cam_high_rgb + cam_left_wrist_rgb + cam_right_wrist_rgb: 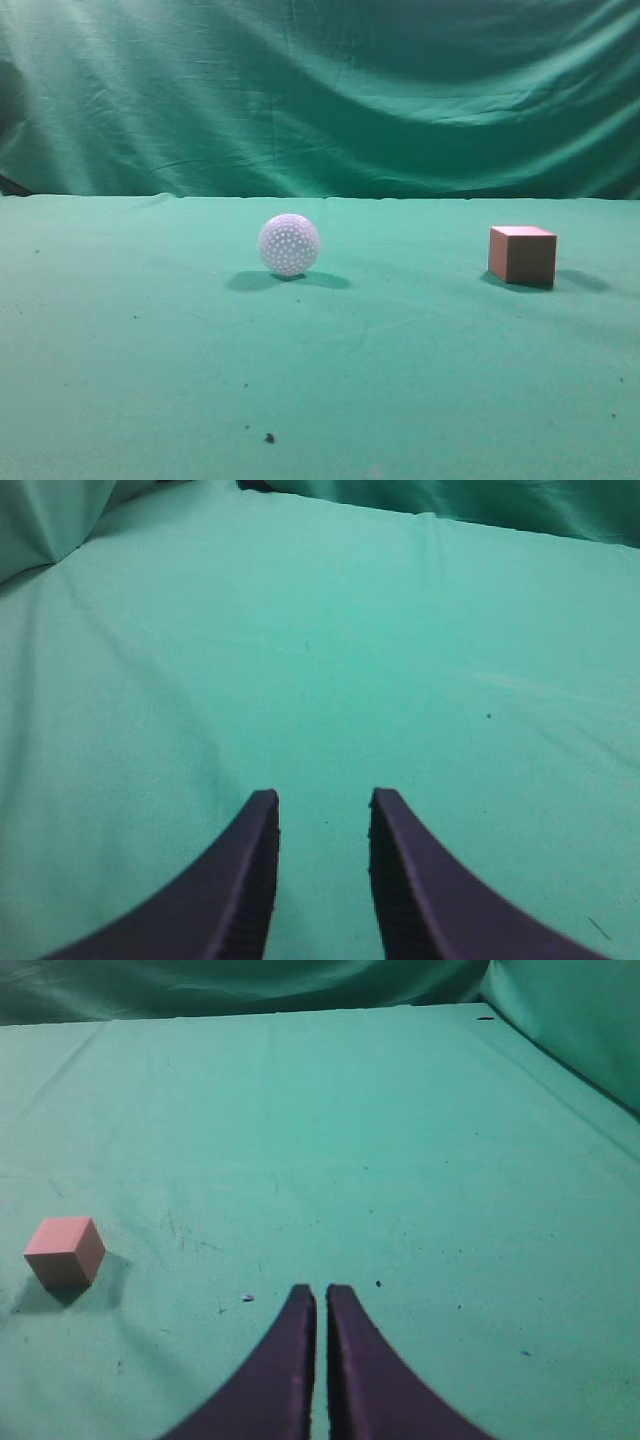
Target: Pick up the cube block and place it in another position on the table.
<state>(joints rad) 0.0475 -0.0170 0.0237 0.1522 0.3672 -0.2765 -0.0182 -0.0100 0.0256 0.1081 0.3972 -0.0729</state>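
Observation:
The reddish-brown cube block has a pinkish top. My right gripper needs to close on the opposite sides (522, 256) (66, 1252) of the block, bringing its fingers in from both sides of that top.
The cube block (523, 255) is reddish-brown with a pinkish top and rests on the green table (150, 340) at the right of the exterior view. It also shows at the left of the right wrist view (66, 1251), well left of my right gripper (321, 1290), which is shut and empty. My left gripper (322, 798) is open and empty over bare cloth; the cube does not show in its view. Neither gripper shows in the exterior view.
A pale pink ball with white dots (289, 244) sits near the table's middle, left of the cube. A wrinkled green backdrop (320, 90) hangs behind the table. Small dark specks (269, 437) lie on the cloth near the front.

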